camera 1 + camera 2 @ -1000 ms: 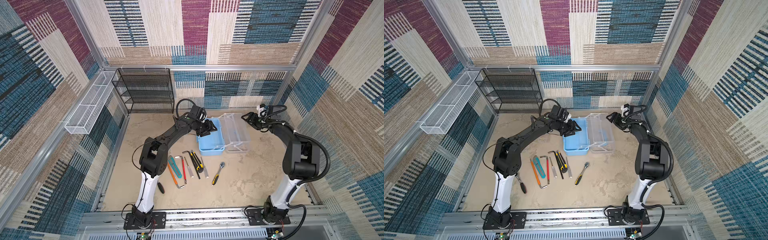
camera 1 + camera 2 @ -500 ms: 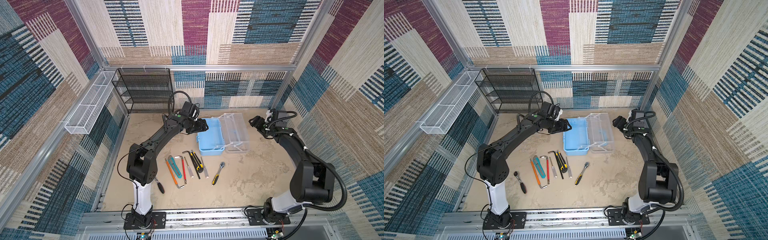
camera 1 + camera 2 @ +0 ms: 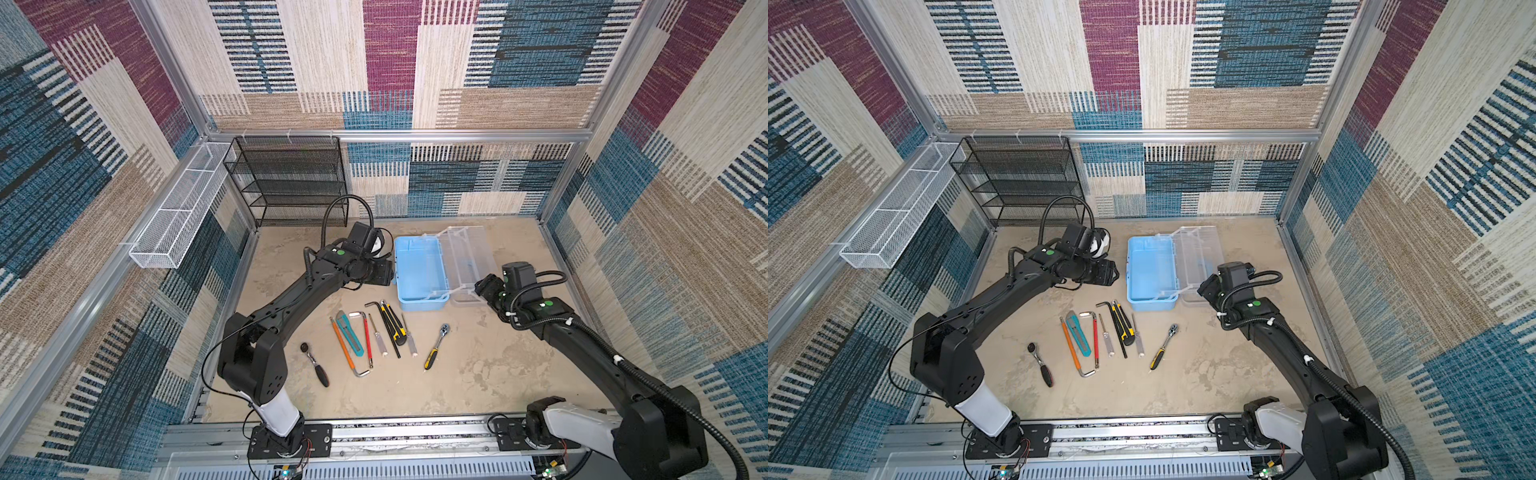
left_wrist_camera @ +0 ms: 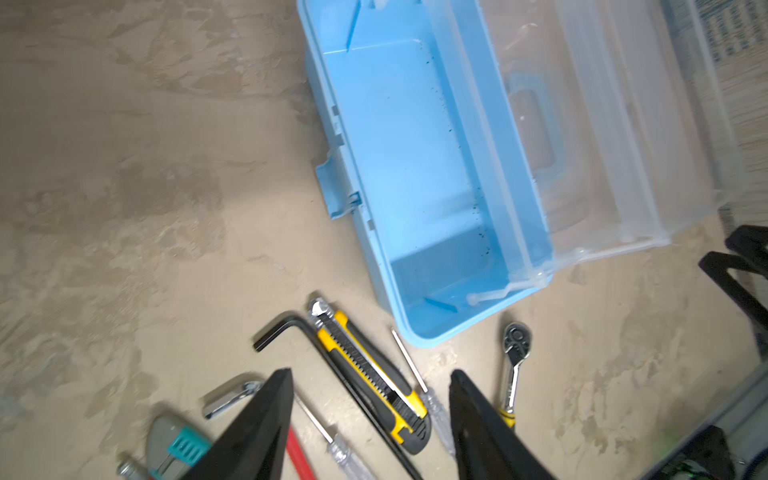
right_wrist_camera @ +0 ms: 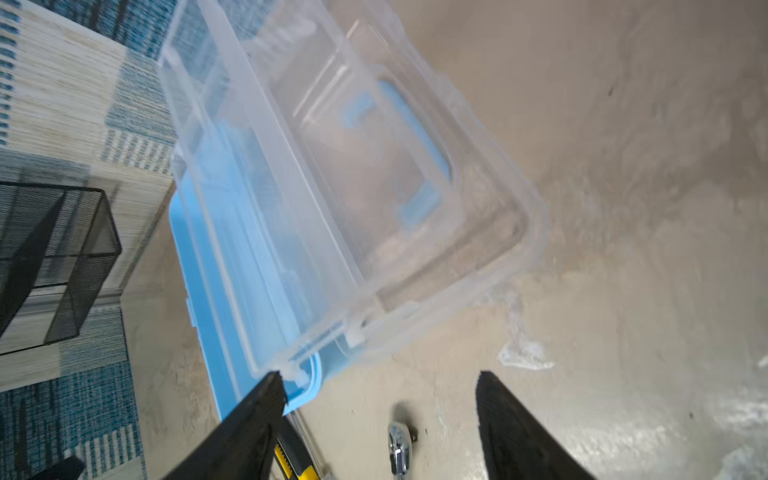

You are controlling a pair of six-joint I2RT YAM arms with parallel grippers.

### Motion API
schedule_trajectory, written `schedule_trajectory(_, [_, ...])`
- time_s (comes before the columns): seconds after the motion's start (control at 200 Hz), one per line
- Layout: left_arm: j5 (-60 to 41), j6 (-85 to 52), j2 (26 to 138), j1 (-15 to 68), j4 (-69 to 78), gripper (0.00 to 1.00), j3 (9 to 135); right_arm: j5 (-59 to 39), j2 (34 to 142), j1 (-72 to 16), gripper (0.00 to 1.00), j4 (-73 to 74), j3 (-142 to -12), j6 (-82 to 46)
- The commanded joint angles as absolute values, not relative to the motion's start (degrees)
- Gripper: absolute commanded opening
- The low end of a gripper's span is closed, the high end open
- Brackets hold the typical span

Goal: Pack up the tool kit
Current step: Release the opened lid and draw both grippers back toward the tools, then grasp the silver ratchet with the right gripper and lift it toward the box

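I need to move my right gripper to the yellow-handled ratchet next and close it on the ratchet's metal neck point(image 3: 440, 340), between its head and handle.
The light blue toolbox point(image 3: 419, 270) point(image 3: 1150, 270) stands open and empty on the floor. Its clear lid and tray point(image 3: 469, 257) point(image 5: 374, 166) are folded back to the right. Small hand tools lie in a row in front of it: three hex keys point(image 4: 291, 328), a yellow utility knife point(image 3: 395, 326) point(image 4: 365, 365), a teal knife point(image 3: 349, 334), screwdrivers and two ratchets point(image 3: 436, 347) point(image 3: 316, 365). My left gripper point(image 3: 384, 272) point(image 4: 371, 374) hangs open just left of the box. My right gripper point(image 3: 482, 286) point(image 5: 380, 376) is open by the lid's near corner, holding nothing.
A black wire-mesh rack point(image 3: 291, 183) stands at the back left against the wall. A long white mesh basket point(image 3: 183, 208) hangs along the left wall. Patterned walls enclose the floor on three sides, and a metal rail point(image 3: 374, 436) runs along the front.
My left gripper has drawn back from over the toolbox's left rim to the floor beside it. My right arm has swung from the lid's far end round to its near right corner.
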State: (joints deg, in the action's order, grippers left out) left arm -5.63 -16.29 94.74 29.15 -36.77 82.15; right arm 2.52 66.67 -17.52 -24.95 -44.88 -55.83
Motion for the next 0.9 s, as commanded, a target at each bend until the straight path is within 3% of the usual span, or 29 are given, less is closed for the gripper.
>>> schedule_trajectory(0.0, [1.68,-12.16,91.14,29.03,-33.02,0.64,77.75,9.02,67.13,-23.69,0.74,-25.22,-43.65,-66.2])
schedule_trajectory(0.17, [4.9,-12.81,87.05,28.76,-34.81,0.55,73.36,13.77,71.79,-36.16,0.72,-24.81,-42.45,-76.59])
schedule_trajectory(0.346, [3.6,-15.91,83.5,28.26,-35.65,0.54,68.34,14.37,76.55,-43.63,0.68,-23.91,-41.79,-83.63])
schedule_trajectory(0.481, [5.42,-18.99,79.61,27.42,-35.5,0.8,63.22,12.89,80.32,-46.76,0.64,-24.88,-42.65,-84.84])
schedule_trajectory(0.897, [4.62,-21.0,73.91,24.71,-37.79,0.87,58.47,10.62,86.74,-47.99,0.45,-22.61,-42.27,-82.32])
